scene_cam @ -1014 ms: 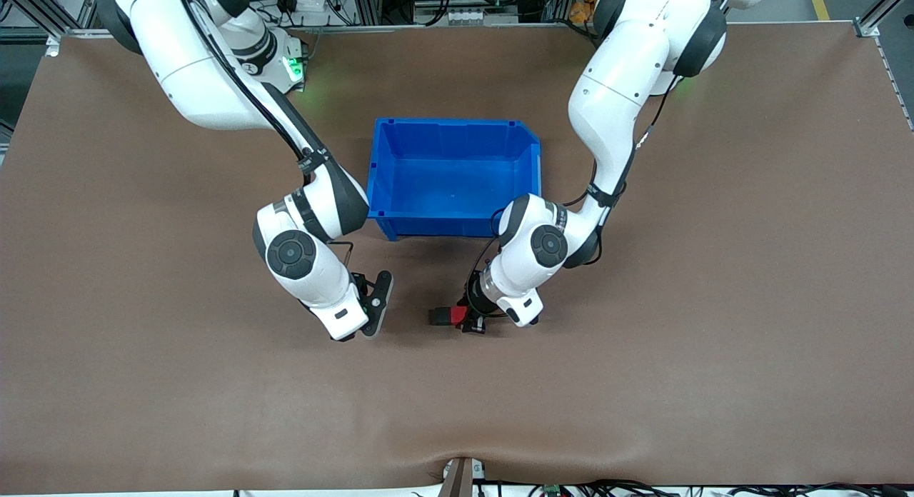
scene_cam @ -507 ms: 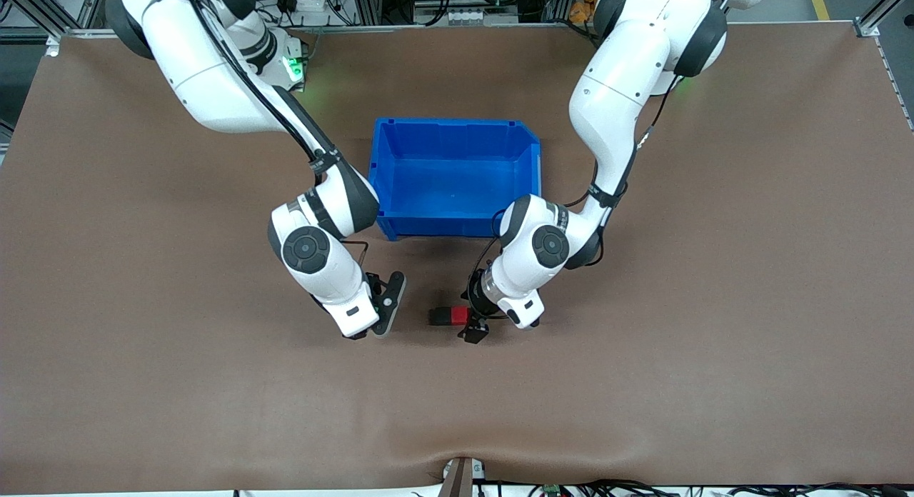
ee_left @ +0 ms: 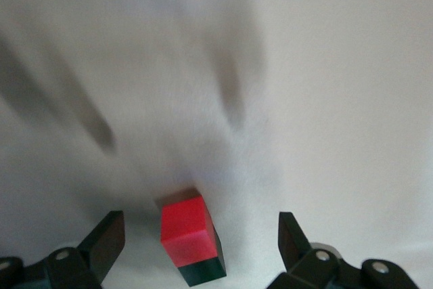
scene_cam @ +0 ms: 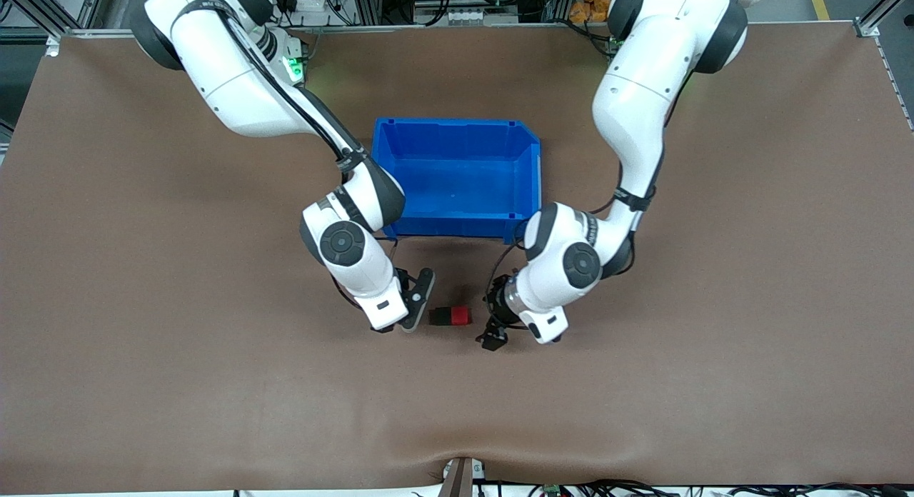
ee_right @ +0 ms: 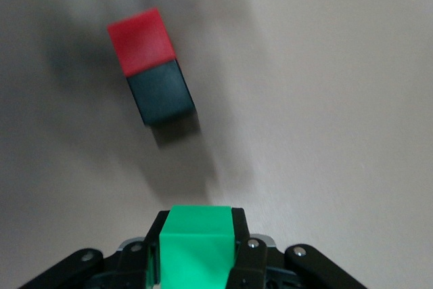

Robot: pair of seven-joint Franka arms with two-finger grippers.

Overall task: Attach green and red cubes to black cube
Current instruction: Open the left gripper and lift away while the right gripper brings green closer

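Observation:
Next, my right gripper lets go of the green cube against the black cube's free side (scene_cam: 418,320) (ee_right: 179,140), on the opposite side from the red cube.
The red cube (scene_cam: 460,315) and the black cube (scene_cam: 438,315) lie joined side by side on the table, nearer to the front camera than the blue bin. My right gripper (scene_cam: 415,308) is close beside the black cube's free face, on the right arm's side. It is shut on the green cube (ee_right: 197,244), which the front view does not show. The right wrist view shows the black cube (ee_right: 161,91) ahead with the red cube (ee_right: 141,42) past it. My left gripper (scene_cam: 495,333) is open and empty, a little off the red cube (ee_left: 183,224). The black cube (ee_left: 203,273) shows past the red one.
The blue bin (scene_cam: 384,170) stands open and empty in the middle of the table, between the two forearms. The brown table top (scene_cam: 643,383) stretches wide around the cubes.
My left gripper has opened off the red cube and drawn back toward the left arm's end. My right gripper has carried the green cube up close to the black cube.

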